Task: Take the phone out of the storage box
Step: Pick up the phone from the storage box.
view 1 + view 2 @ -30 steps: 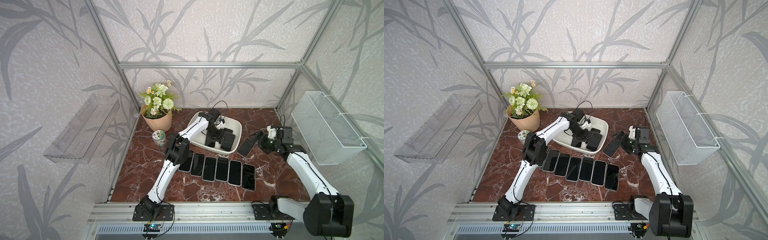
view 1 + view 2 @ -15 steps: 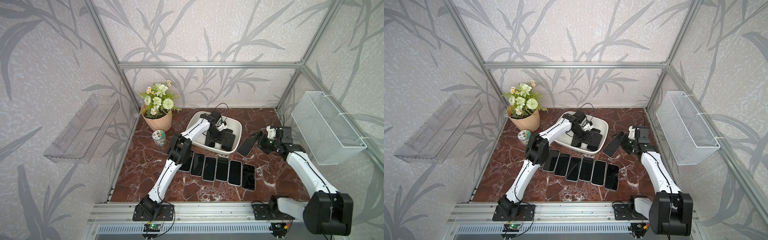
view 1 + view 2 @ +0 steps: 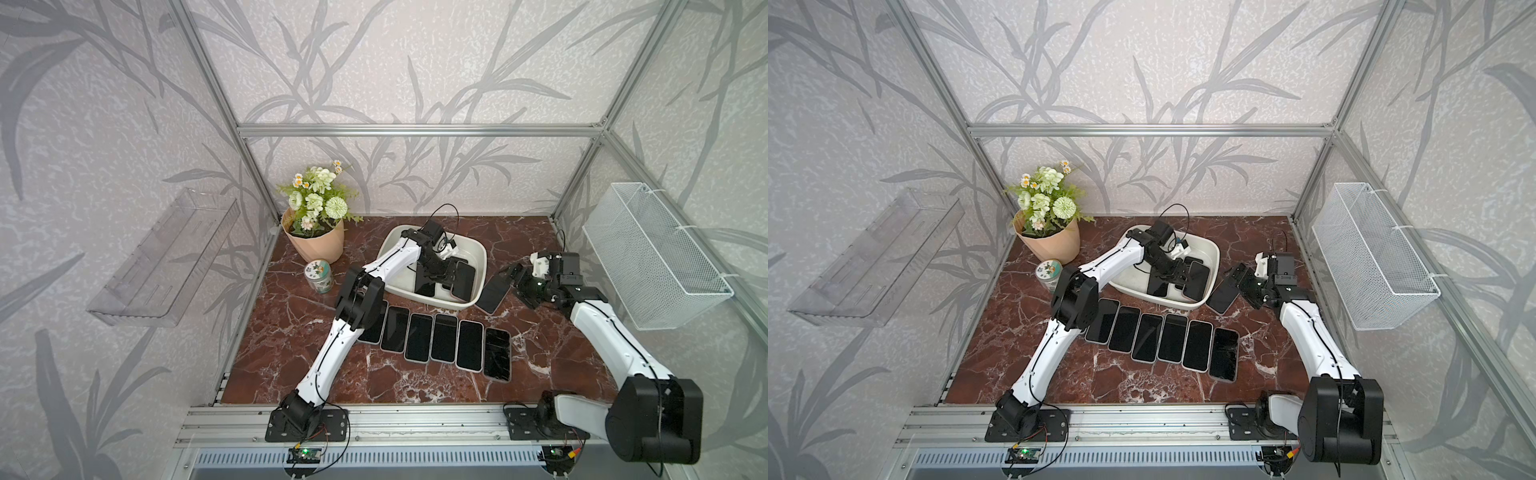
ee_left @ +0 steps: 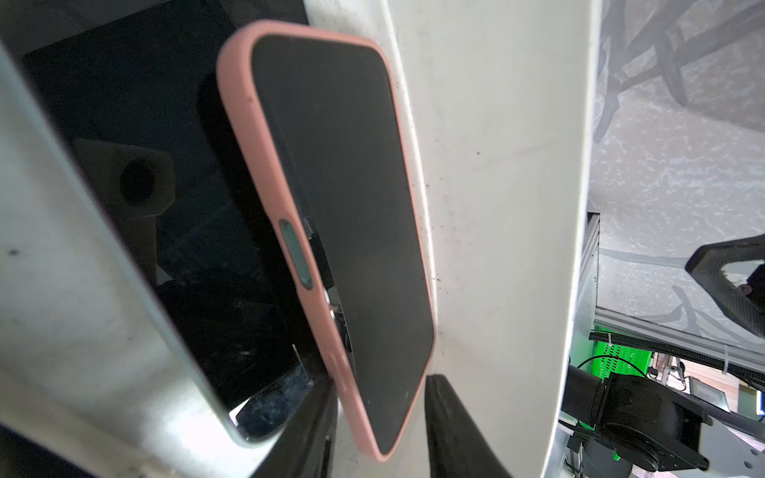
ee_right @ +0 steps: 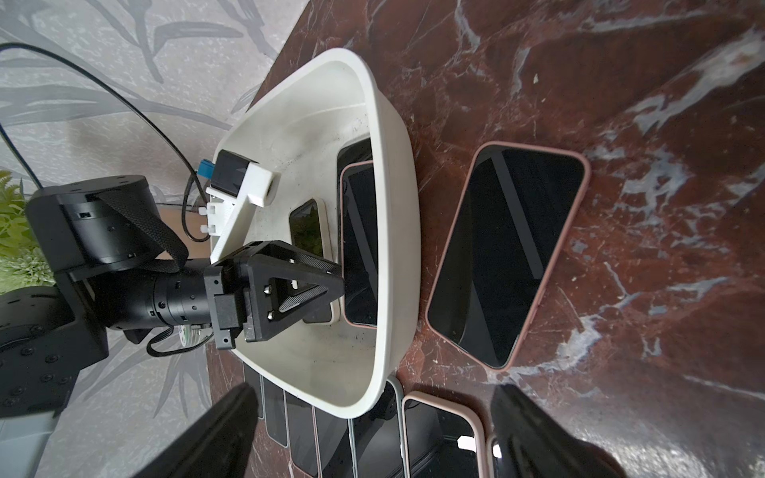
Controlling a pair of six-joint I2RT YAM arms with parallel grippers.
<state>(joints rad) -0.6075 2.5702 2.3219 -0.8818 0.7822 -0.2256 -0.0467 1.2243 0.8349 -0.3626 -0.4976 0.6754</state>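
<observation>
My left gripper straddles just the pink-cased phone's near end; next I open and take the phone by its long edge [image 4: 318, 312] near the side button.
The off-white storage box [image 3: 480, 253] [image 3: 1214, 249] stands at the back middle of the marble table. A pink-cased phone [image 4: 343, 186] [image 5: 360, 248] leans on edge against the box's inner wall [image 4: 496, 165], beside a light-cased phone [image 4: 165, 207] [image 3: 426, 284]. My left gripper [image 3: 446, 276] [image 4: 381, 434] reaches into the box, and its two fingers meet the pink-cased phone's near end on both sides. My right gripper [image 3: 517, 282] [image 5: 372, 426] hovers open and empty to the right of the box, above the table.
Another pink-cased phone [image 3: 492, 293] [image 5: 505, 252] lies on the table just right of the box. Several phones [image 3: 440, 340] lie in a row in front of it. A flower pot [image 3: 316, 237] and a small can [image 3: 318, 276] stand at the left. A wire basket [image 3: 652, 257] and a clear tray [image 3: 166, 257] hang on the side walls.
The left gripper's jaws have narrowed around the pink-cased phone, and the left arm has shifted slightly inside the box. The right arm has moved slightly to the left.
</observation>
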